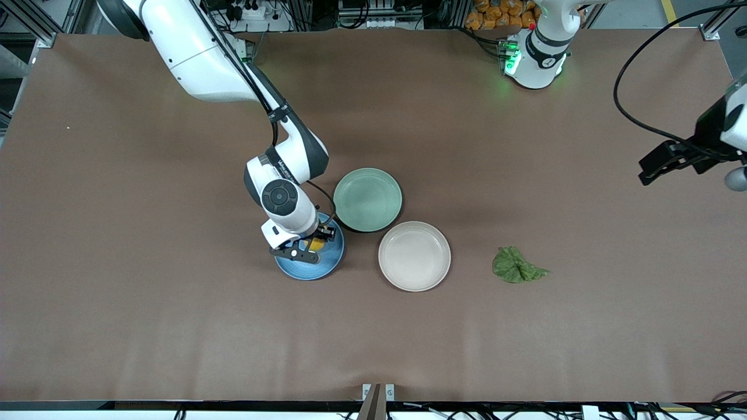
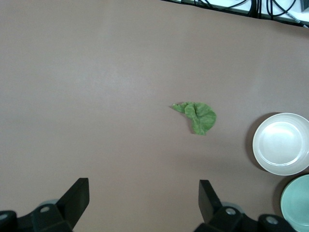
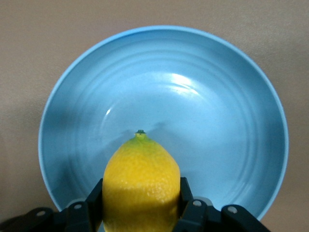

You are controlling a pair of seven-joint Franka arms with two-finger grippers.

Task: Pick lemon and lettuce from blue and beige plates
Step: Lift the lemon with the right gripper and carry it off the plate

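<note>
Next, my right gripper puts the lemon down on the bare table well out from the blue plate (image 1: 163, 261), opposite the lettuce.
My right gripper (image 1: 311, 246) is shut on the yellow lemon (image 1: 316, 244) at the blue plate (image 1: 312, 267). In the right wrist view the fingers (image 3: 187, 193) clamp both sides of the lemon (image 3: 140, 169) over the blue plate (image 3: 217, 111); I cannot tell whether the lemon touches the plate. The beige plate (image 1: 414, 255) is empty. The green lettuce leaf (image 1: 516, 265) lies on the bare table beside the beige plate, toward the left arm's end. My left gripper (image 1: 659, 163) waits high over that end of the table, open and empty (image 2: 142, 188), with the lettuce (image 2: 198, 117) below it.
A pale mint-green plate (image 1: 367, 199) stands empty, close to the blue and beige plates and farther from the front camera than both. It and the beige plate (image 2: 282, 143) also show in the left wrist view. The table is brown.
</note>
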